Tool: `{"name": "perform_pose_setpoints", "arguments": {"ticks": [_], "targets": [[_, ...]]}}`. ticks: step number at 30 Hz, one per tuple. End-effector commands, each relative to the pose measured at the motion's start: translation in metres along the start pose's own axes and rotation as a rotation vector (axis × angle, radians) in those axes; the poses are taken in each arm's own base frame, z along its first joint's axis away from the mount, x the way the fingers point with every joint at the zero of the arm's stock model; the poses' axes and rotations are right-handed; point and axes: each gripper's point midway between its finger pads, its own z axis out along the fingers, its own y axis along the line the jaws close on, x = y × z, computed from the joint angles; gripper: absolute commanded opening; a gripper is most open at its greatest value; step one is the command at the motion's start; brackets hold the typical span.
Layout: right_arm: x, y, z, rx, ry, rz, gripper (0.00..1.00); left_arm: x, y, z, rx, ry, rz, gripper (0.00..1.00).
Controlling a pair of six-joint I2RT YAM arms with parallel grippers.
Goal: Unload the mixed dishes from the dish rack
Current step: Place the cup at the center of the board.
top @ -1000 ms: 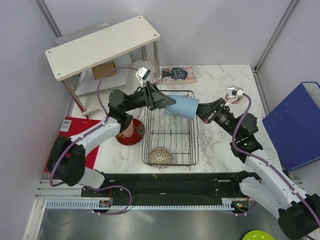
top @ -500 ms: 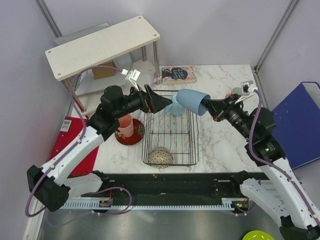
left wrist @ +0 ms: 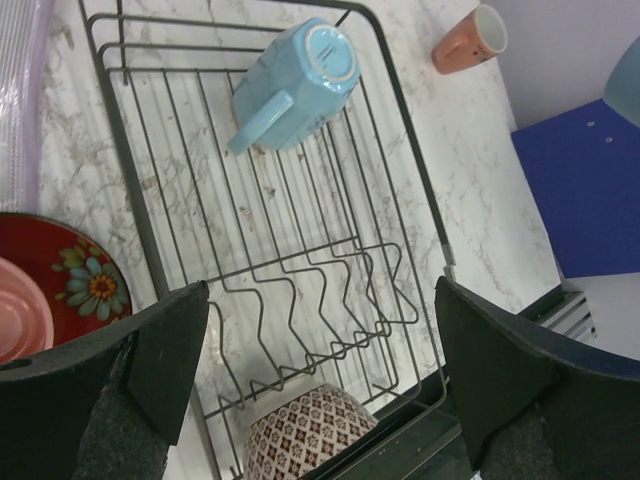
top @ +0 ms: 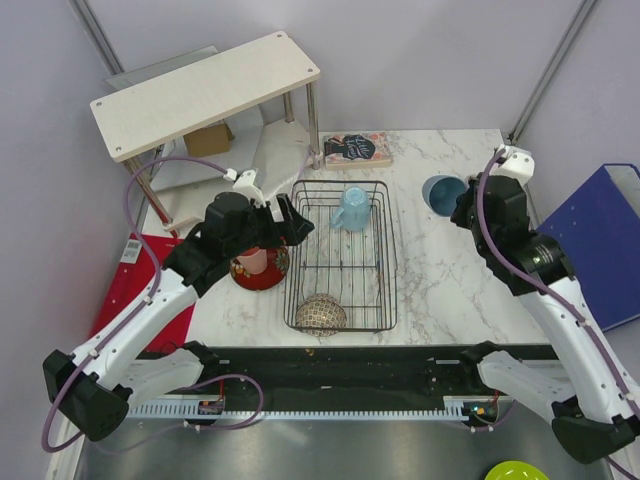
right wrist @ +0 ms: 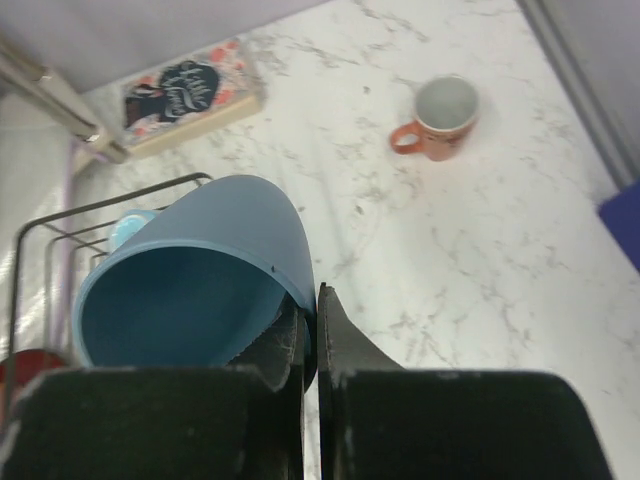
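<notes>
Next, my right gripper sets the blue cup down and lets go of it on the marble table (top: 481,222) (right wrist: 474,212) in front of the salmon mug.
The black wire dish rack (top: 386,270) holds a light blue mug (top: 350,208) upside down at the far end and a speckled bowl (top: 320,313) upside down at the near end. My left gripper (top: 290,225) is open and empty above the rack's left rim; its view shows the rack (left wrist: 406,150), mug (left wrist: 295,85) and bowl (left wrist: 310,435). My right gripper (right wrist: 312,300) is shut on the rim of a blue cup (top: 443,192), held above the table right of the rack. A salmon mug (right wrist: 440,118) stands beyond. A pink tumbler (top: 252,260) stands on the dark red plate (top: 275,272).
A white wooden shelf (top: 200,90) stands at the back left with a cardboard box (top: 208,140) under it. A book (top: 357,148) lies behind the rack. A blue binder (top: 595,250) lies at the right edge and a red sheet (top: 130,270) at the left.
My right gripper has carried the blue cup from over the rack to the right and turned it mouth up. My left gripper has drawn back left, away from the cup.
</notes>
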Motion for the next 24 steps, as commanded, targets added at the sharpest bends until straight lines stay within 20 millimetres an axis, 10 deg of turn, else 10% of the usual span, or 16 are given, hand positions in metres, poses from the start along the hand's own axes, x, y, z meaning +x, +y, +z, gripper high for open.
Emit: {"name": "perform_pose_setpoints", "arguments": {"ticks": [1,13,24], "targets": [[-0.016,-0.034,-0.003,0.208,-0.022,-0.06,0.0,0.0,0.01,-0.011,-0.036,-0.024,0.031,0.99],[0.005,-0.093,0.04,0.421,0.097,0.043,0.0,-0.002,0.007,-0.025,-0.021,-0.046,0.007,0.99],[0.082,-0.157,0.109,0.53,0.349,0.431,0.0,0.021,0.009,-0.02,-0.016,0.036,-0.073,0.99]]}}
